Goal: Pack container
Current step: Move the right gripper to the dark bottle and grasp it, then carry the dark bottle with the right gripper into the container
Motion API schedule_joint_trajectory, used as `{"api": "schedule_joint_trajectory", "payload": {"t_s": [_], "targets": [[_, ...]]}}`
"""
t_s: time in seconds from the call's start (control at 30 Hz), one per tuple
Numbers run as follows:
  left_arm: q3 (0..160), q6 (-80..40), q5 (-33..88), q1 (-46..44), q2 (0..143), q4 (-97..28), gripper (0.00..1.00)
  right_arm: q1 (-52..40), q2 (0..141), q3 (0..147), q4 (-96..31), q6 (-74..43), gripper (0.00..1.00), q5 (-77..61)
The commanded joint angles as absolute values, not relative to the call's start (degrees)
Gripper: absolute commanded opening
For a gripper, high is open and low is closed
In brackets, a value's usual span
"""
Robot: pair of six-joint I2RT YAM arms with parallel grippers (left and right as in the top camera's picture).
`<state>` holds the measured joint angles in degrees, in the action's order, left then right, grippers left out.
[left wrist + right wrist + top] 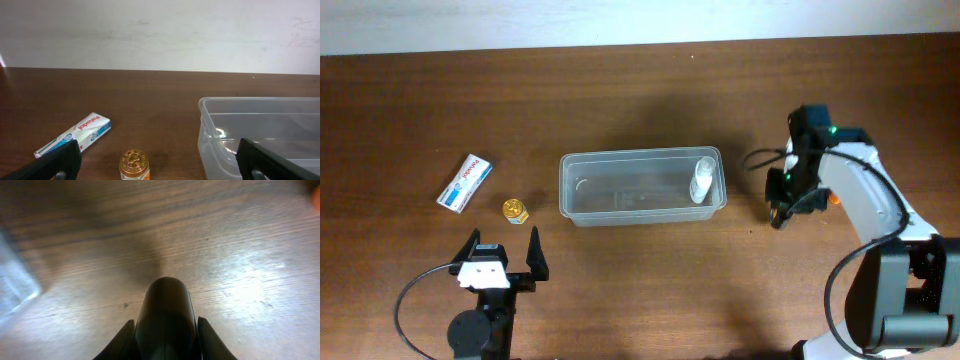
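Observation:
Next, the right gripper releases the dark rounded bottle, now held close above the table, inside the clear plastic container (679, 195), beside the white bottle.
The clear plastic container (640, 156) sits mid-table, and a white bottle (701, 180) lies inside its right end. It also shows in the left wrist view (210, 125) and the right wrist view (15, 285). My left gripper (503, 240) is open and empty, just in front of a small gold-capped jar (515, 210). That jar (134, 165) stands just beyond the open fingers (160, 169). My right gripper (782, 205) is right of the container. Its fingers (165, 327) are shut on a dark rounded object (165, 300) close above the table.
A white and blue toothpaste box (464, 182) lies left of the jar, also seen from the left wrist (75, 134). A small orange thing (833, 198) shows beside the right arm. A white wall runs behind the table's far edge.

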<state>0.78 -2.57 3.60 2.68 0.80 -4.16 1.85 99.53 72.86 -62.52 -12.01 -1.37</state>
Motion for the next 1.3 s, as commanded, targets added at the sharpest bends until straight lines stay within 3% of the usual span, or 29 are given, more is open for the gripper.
{"api": "schedule_joint_trajectory", "payload": {"t_s": [0.0,0.4,0.8,1.27], "targets": [[0.49,-1.48,3.2,2.94,0.51,-4.38,0.99,2.22,98.56,80.14,-66.06,-12.19,0.08,-1.74],[0.49,-1.5,3.2,2.94,0.51,-4.38,0.99,-2.44,94.08,101.25,-82.15,-9.21,0.13,-4.8],[0.49,-1.5,3.2,2.94,0.51,-4.38,1.0,-21.45,93.49,106.02,-74.39,-13.17,0.21,-8.36],[0.49,-1.48,3.2,2.94,0.51,-4.38,0.99,-29.87,104.33,105.91,-71.02,-18.48,0.21,-1.63]]}}
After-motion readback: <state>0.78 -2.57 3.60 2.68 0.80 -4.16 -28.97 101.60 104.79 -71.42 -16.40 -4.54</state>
